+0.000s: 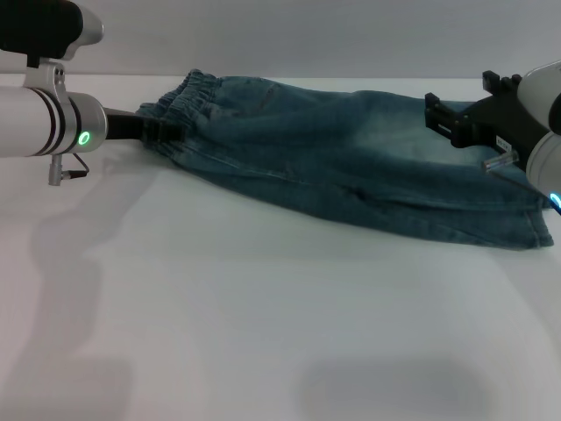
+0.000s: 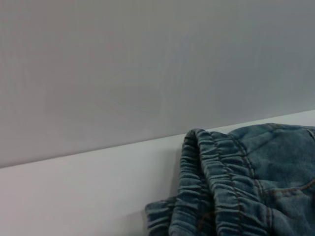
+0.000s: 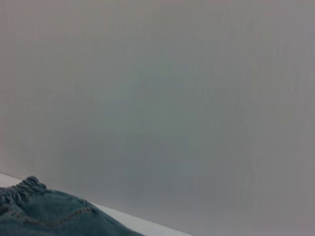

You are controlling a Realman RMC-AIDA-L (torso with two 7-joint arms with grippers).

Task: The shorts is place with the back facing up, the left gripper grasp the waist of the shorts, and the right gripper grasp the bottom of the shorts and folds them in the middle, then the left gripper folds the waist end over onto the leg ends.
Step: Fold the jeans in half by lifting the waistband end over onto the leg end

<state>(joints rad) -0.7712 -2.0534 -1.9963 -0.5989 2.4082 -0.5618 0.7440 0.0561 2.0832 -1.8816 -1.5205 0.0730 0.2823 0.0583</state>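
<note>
Next, I close my right gripper on the middle of the denim shorts (image 1: 317, 175), between elastic waist and leg ends.
The blue denim shorts (image 1: 333, 149) lie stretched across the far half of the white table (image 1: 263, 307), narrow as if folded lengthwise. The elastic waist (image 1: 188, 101) is at the left and the leg ends (image 1: 517, 219) at the right. My left gripper (image 1: 165, 132) is at the near corner of the waist and looks shut on the bunched fabric. The gathered waistband (image 2: 216, 187) fills the left wrist view's lower corner. My right gripper (image 1: 441, 118) hovers at the far edge of the leg part. A strip of the shorts (image 3: 44, 214) shows in the right wrist view.
A plain grey wall (image 1: 280, 35) rises right behind the table's far edge. The white tabletop reaches from the shorts to the near edge.
</note>
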